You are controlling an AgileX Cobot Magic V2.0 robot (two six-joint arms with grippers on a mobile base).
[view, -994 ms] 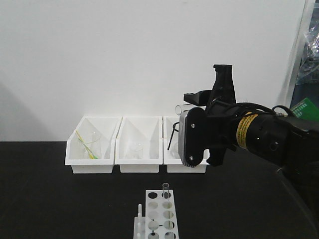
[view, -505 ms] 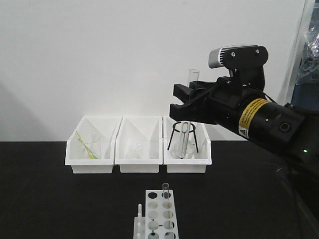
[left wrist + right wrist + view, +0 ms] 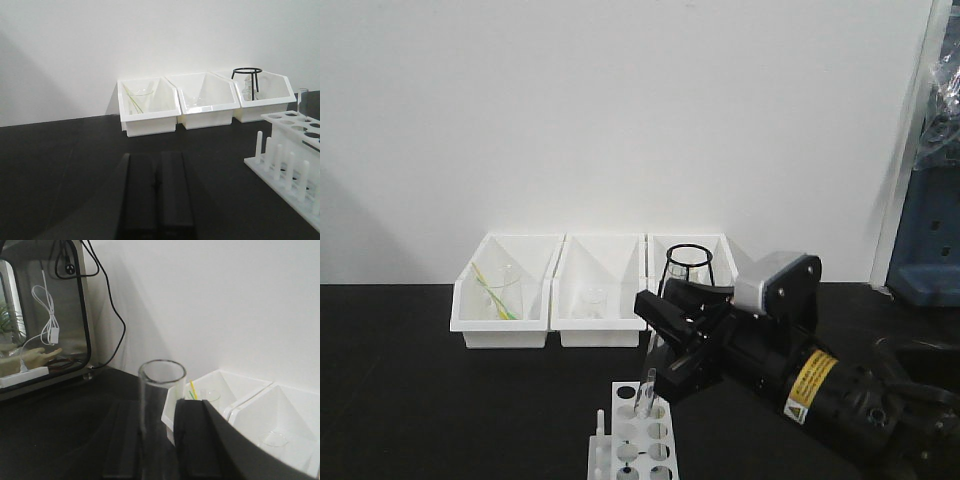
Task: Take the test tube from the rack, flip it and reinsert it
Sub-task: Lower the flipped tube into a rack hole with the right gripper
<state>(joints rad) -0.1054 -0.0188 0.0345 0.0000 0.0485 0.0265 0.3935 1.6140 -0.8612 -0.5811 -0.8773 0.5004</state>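
My right gripper is to release the test tube, now upright over the rack's back, in a white rack hole (image 3: 632, 455) that lies toward the front, beside the white post.
My right gripper (image 3: 665, 345) hangs low over the back of the white rack (image 3: 640, 440). In the right wrist view its fingers (image 3: 195, 440) are closed on a clear test tube (image 3: 161, 405), which stands upright with its open end up. In the front view a clear tube (image 3: 645, 392) stands at the rack's back row just left of the fingertips; I cannot tell whether it is the held tube or the second one. The left wrist view shows the rack (image 3: 290, 150) with one tube (image 3: 302, 100) at its far end. My left gripper (image 3: 156, 185) is shut and empty, low over the black table.
Three white bins (image 3: 598, 295) stand in a row against the wall. The left one holds a beaker with coloured sticks (image 3: 500, 290). The right one holds a black ring stand (image 3: 688, 262). A glass-fronted cabinet (image 3: 45, 315) stands far left in the right wrist view.
My right arm has come down from high in front of the bins to rack level. The held tube went from lying level to upright. The left gripper's earlier state is not shown.
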